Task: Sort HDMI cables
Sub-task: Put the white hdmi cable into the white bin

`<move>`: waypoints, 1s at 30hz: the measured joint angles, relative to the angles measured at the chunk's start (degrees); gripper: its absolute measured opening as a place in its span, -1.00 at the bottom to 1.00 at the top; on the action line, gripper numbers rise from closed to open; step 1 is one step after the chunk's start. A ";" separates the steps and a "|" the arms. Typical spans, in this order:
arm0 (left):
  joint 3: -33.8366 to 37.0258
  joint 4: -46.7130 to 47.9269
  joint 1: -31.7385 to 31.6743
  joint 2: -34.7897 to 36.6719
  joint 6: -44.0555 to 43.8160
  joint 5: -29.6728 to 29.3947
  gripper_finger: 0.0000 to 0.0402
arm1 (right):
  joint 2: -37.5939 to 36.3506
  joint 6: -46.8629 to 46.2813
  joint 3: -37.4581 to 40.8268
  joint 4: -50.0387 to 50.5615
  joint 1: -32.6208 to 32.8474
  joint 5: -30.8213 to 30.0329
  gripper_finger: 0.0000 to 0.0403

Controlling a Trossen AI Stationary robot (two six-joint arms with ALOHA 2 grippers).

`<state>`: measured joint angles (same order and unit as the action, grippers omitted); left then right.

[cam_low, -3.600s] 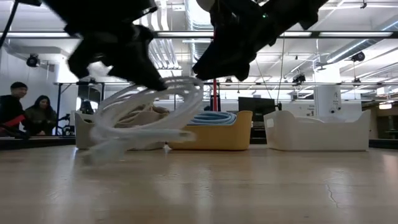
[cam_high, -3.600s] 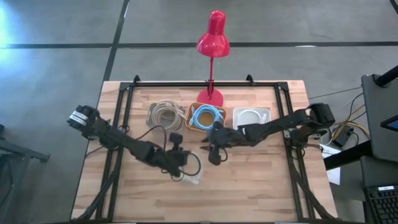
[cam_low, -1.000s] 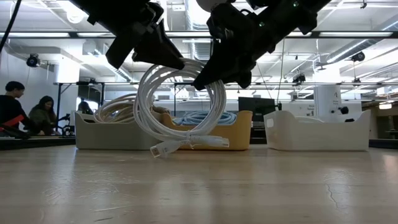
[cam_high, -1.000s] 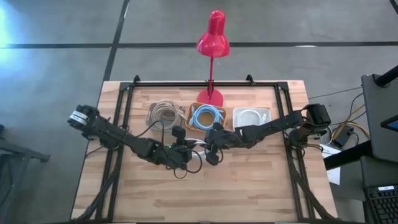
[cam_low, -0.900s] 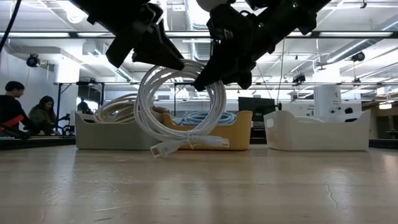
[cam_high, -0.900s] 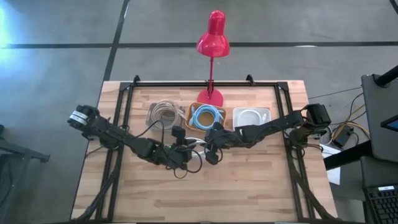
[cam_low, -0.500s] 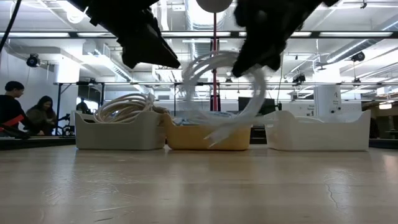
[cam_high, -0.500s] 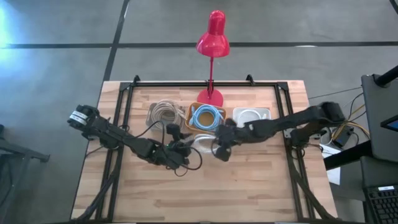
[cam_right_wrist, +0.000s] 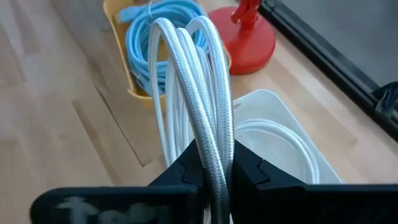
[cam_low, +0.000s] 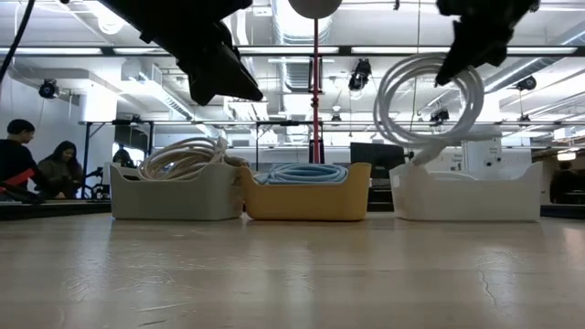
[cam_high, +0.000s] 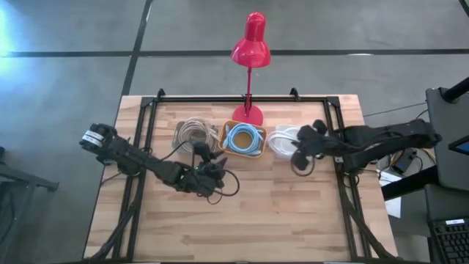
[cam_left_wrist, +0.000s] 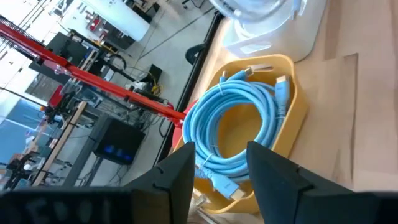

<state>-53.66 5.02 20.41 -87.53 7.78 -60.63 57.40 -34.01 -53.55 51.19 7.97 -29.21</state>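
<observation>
I should let go of the white HDMI cable coil with my right gripper on the other white coil inside the white bin (cam_high: 294, 137) (cam_right_wrist: 270, 152). The held coil now hangs above that bin.
My right gripper (cam_high: 299, 152) is shut on a white HDMI cable coil (cam_low: 428, 96), which hangs above the white bin (cam_low: 466, 192) at the far right of the row. Another white coil (cam_right_wrist: 273, 149) lies inside that bin. A light blue coil (cam_left_wrist: 239, 124) lies in the yellow bin (cam_high: 242, 138) in the middle. A beige coil (cam_high: 194, 133) fills the left bin (cam_low: 174, 192). My left gripper (cam_left_wrist: 221, 180) stands open with nothing between its fingers, near the table's middle, in front of the yellow bin. My right gripper pinches several turns of the white coil together at the coil's upper part (cam_right_wrist: 210, 149), between its two fingers. The fingers lie across the strands. The coil hangs upright below the gripper, clear of the bin, with its plug end (cam_low: 422, 155) dangling just above the bin's rim.
A red desk lamp (cam_high: 250, 45) stands with its base (cam_high: 248, 114) behind the yellow bin. The three bins stand side by side along the table's far part. Bare wooden tabletop (cam_high: 278, 213) lies in front of them. People sit in the room beyond, at the left.
A second ago both grippers were on the white coil near the table's middle. My left gripper has let go of it and stayed there. My right gripper has carried the coil up and toward the table's right, over the white bin, where it hangs upright.
</observation>
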 joint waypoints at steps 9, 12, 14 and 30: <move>0.05 0.15 -2.18 0.00 -0.10 1.79 -0.21 | -13.70 -3.76 11.14 -0.55 -0.22 -10.02 -0.84; 0.05 0.15 -2.77 0.00 -0.17 3.67 -0.21 | -16.63 -5.98 16.51 -2.71 -0.15 -10.01 -0.84; 0.05 0.15 -3.06 0.00 -0.17 4.37 -0.21 | -18.05 -6.10 20.15 -6.31 -0.15 -10.01 -0.84; 0.07 0.15 -3.50 0.00 -0.40 4.43 -0.22 | -19.42 -8.05 30.48 -13.83 -0.11 -15.58 -0.72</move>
<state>-53.58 5.17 16.91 -87.53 7.38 -56.21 37.98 -42.06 -23.07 37.36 7.86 -44.79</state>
